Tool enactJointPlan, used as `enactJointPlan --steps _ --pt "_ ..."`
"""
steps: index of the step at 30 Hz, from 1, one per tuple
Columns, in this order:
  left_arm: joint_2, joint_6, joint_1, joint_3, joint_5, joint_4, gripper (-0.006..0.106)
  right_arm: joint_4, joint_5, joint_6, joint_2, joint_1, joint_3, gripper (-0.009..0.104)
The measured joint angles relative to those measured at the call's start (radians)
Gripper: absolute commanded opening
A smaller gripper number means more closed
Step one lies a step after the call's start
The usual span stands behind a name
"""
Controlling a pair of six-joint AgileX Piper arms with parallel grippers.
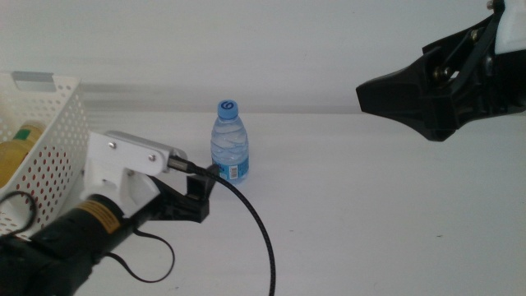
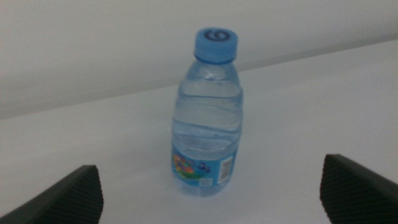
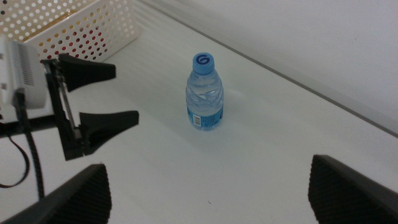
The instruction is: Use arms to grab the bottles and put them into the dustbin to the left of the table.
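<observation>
The middle of the water bottle [image 1: 230, 150] [image 2: 207, 132], just above its blue label, will be gripped by my left gripper.
A small clear water bottle [image 1: 229, 145] with a blue cap stands upright on the white table [image 1: 370, 214]. My left gripper [image 1: 201, 191] is open, low over the table just short of the bottle [image 2: 208, 118], which is centred ahead of its spread jaws without touching them. My right gripper [image 1: 386, 90] hangs open high at the right, well away from the bottle [image 3: 204, 93]. The right wrist view also shows the left gripper [image 3: 126, 92]. The white perforated basket [image 1: 49, 156] stands at the left edge, with a yellow bottle [image 1: 16, 154] lying inside.
The left arm's thick black cable [image 1: 259, 230] loops over the table in front of the bottle. Something red shows through the holes of the basket [image 3: 93, 43]. A pale wall runs along the table's far edge.
</observation>
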Motion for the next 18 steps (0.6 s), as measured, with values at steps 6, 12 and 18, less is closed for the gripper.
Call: enactJointPlan --steps 6,12,18 --pt "0.133 -0.041 0.0 -0.01 -0.121 0.059 0.094 0.0 0.0 0.0 0.0 0.0 0.0 0.085" --pt "0.229 -0.043 -0.002 -0.074 -0.133 0.072 0.094 0.0 0.0 0.0 0.0 0.0 0.0 0.085" --pt "0.295 -0.043 -0.002 -0.149 -0.133 0.077 0.094 0.0 0.0 0.0 0.0 0.0 0.0 0.085"
